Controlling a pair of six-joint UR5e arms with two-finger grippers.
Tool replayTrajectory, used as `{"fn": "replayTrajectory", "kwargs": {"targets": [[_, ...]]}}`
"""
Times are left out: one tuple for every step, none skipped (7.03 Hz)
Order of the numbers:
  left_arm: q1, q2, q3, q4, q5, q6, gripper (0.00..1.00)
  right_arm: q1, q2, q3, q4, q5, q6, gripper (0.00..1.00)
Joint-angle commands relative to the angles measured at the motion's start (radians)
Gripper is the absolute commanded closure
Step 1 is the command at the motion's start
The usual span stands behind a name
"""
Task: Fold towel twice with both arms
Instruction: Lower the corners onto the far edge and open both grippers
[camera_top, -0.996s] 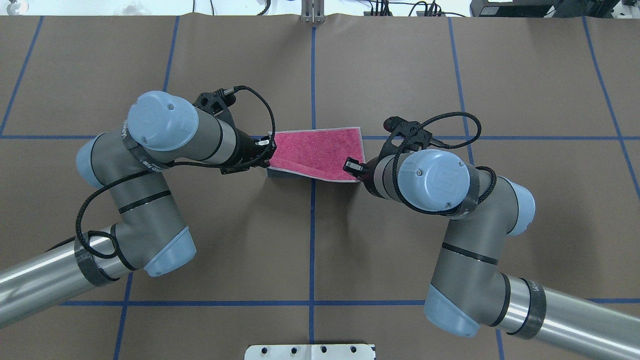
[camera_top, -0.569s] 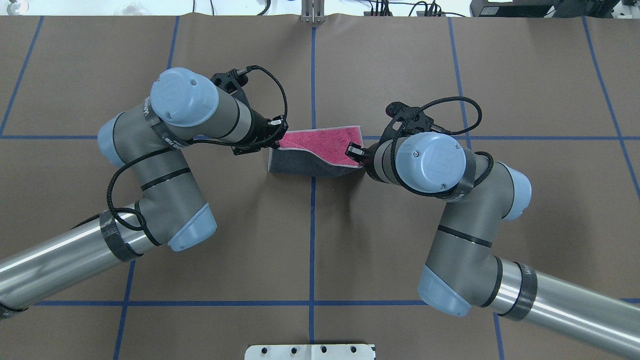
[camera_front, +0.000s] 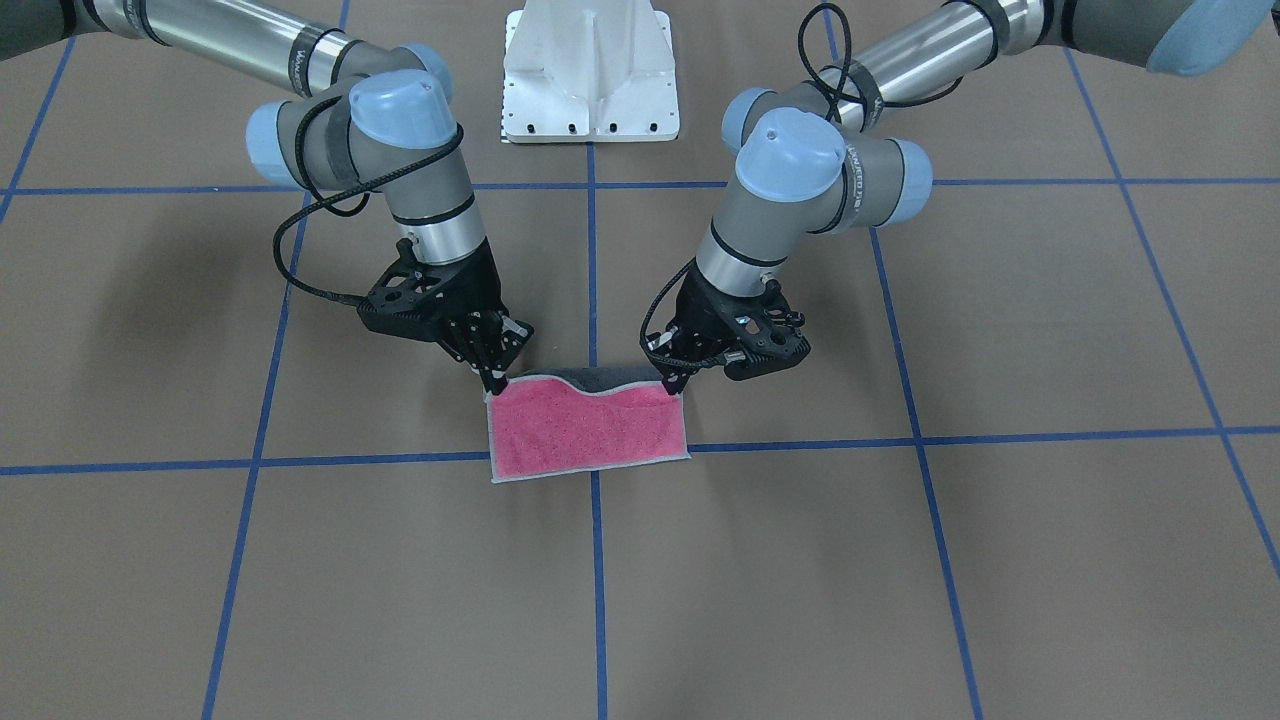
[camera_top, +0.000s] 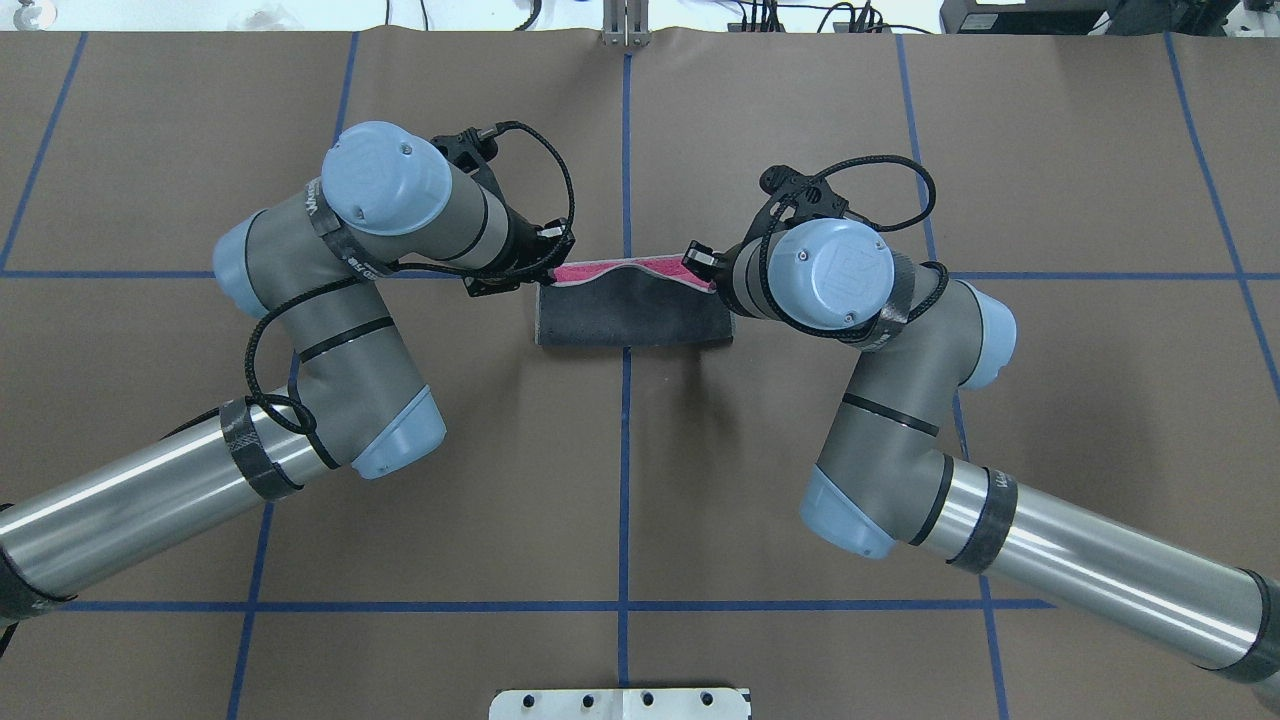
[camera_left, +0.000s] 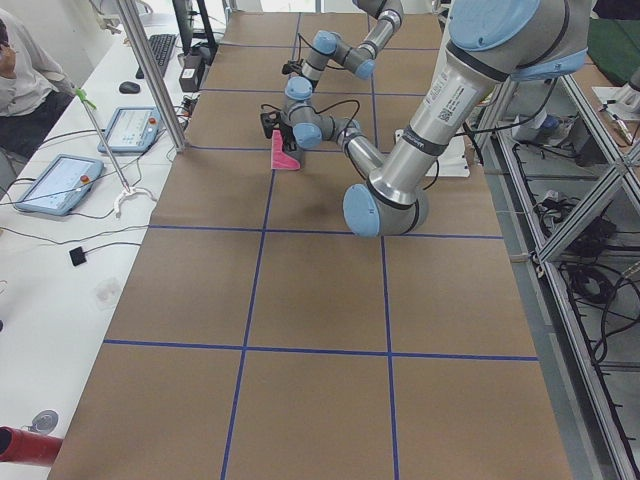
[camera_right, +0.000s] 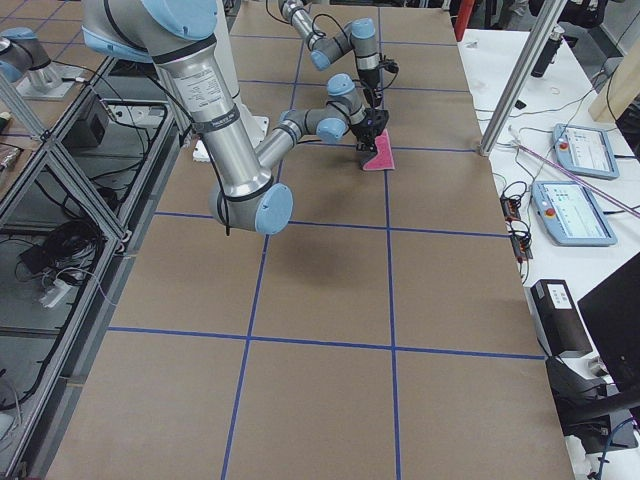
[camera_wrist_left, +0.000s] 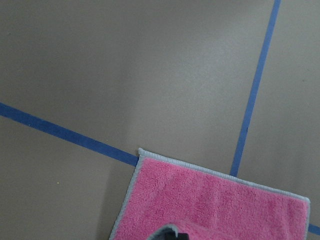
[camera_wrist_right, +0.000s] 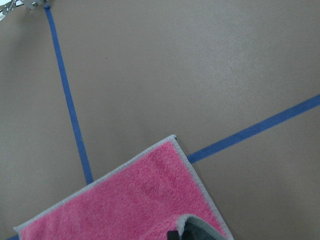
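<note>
Next, my left gripper lets go of the towel's raised corner on the pink side's far corner (camera_front: 692, 467) (camera_wrist_left: 140, 145) at that gripper's side.
The towel (camera_top: 630, 315) lies at the table's middle, its near edge lifted and carried toward the far edge. The overhead view shows mostly its dark grey face and a thin pink strip. The front-facing view shows its pink face (camera_front: 590, 430) sloping up to the held edge. My left gripper (camera_top: 553, 262) is shut on the towel's left raised corner, also seen in the front-facing view (camera_front: 672, 385). My right gripper (camera_top: 700, 265) is shut on the right raised corner (camera_front: 493, 385). Both wrist views show the pink face below (camera_wrist_left: 210, 200) (camera_wrist_right: 140, 200).
The white pedestal base (camera_front: 590, 70) stands at the robot's side of the table. Blue tape lines (camera_top: 625, 480) grid the brown table cover. A metal post (camera_top: 625, 25) stands at the far edge. Tablets (camera_left: 50, 183) lie on a side desk.
Both grippers have moved away from the robot with the towel's near edge, turning it over. The dark grey face now covers most of the pink in the overhead view.
</note>
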Motion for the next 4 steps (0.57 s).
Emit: {"fn": "replayTrajectory", "kwargs": {"targets": [[0.000, -0.002, 0.019, -0.002, 0.000, 0.000, 1.00, 0.013, 0.031, -0.064, 0.027, 0.001, -0.003, 1.00], [0.000, -0.009, 0.038, -0.010, 0.000, 0.000, 1.00, 0.013, 0.033, -0.064, 0.027, 0.001, -0.004, 1.00], [0.000, -0.024, 0.085, -0.058, 0.000, 0.000, 1.00, 0.013, 0.031, -0.064, 0.027, 0.001, -0.004, 1.00], [-0.005, -0.038, 0.116, -0.080, 0.000, 0.000, 1.00, 0.017, 0.033, -0.065, 0.026, 0.001, -0.004, 1.00]]}}
